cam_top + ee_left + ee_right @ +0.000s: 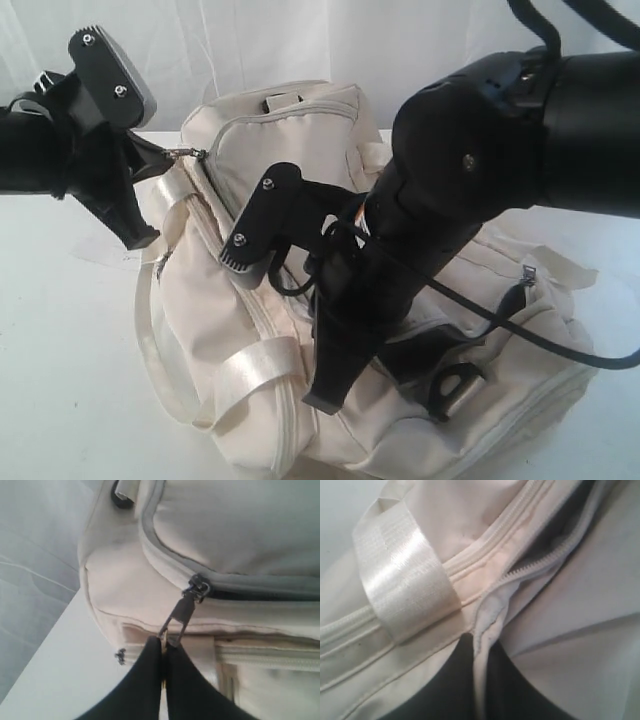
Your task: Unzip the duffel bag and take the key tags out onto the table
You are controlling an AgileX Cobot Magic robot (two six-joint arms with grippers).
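Note:
My right gripper is holding the duffel bag's edge far from the slider at the zipper's bend, so it should grip near the slider [212, 198] before my left gripper goes around the bend.
The cream duffel bag [300, 160] lies across the white table [70, 340], its satin straps [250, 370] draped over the front. My left gripper [172, 153] is shut on the metal zipper pull [181, 615] at the bag's left end, the pull stretched taut from the slider [199, 587]. My right gripper [481, 642] is shut on a fold of the bag's cream fabric edge [487, 625] beside the open zipper teeth [540, 562]; in the exterior view its fingers are hidden behind the arm. Grey lining shows through the gap. The key tags are out of view.
The right arm's black body [450, 180] and cable [520, 335] hang over the middle of the bag. A black D-ring [455, 385] sits on the bag's right side. A pale curtain backs the table. Bare tabletop lies left and in front.

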